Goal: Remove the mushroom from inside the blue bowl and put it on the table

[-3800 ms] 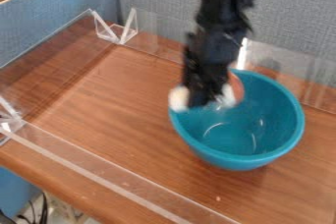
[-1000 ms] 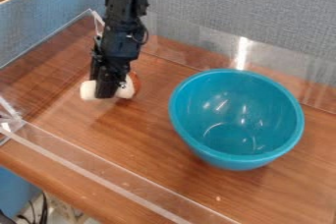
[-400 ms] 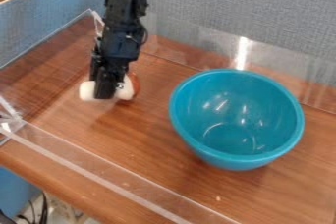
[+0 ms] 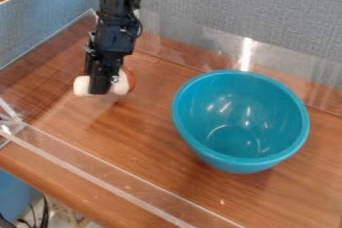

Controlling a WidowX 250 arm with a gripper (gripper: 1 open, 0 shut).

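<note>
Next, my gripper releases the mushroom on the table's bare wood [image 4: 86, 114] near the clear front side, well away from the blue bowl. The mushroom is now held low over the table.
The mushroom [image 4: 88, 85] shows as a cream-white stem end to the left of the fingers and an orange-brown cap to their right. My gripper [image 4: 103, 80] is shut on the mushroom and holds it low over the table [image 4: 120, 147], at its left side. Whether the mushroom touches the wood I cannot tell. The blue bowl [image 4: 242, 121] stands on the right part of the table, well apart from my gripper, and nothing lies inside it.
Clear acrylic walls [image 4: 80, 178] run along the table's front, left and back edges, with a clear bracket [image 4: 118, 29] at the back left corner. A blue-grey partition [image 4: 234, 7] stands behind. Bare wood lies between my gripper and the bowl.
My gripper with the mushroom has shifted slightly to the left and a little further from the bowl. Longer ago it held the mushroom above the bowl. The bowl has not moved.
</note>
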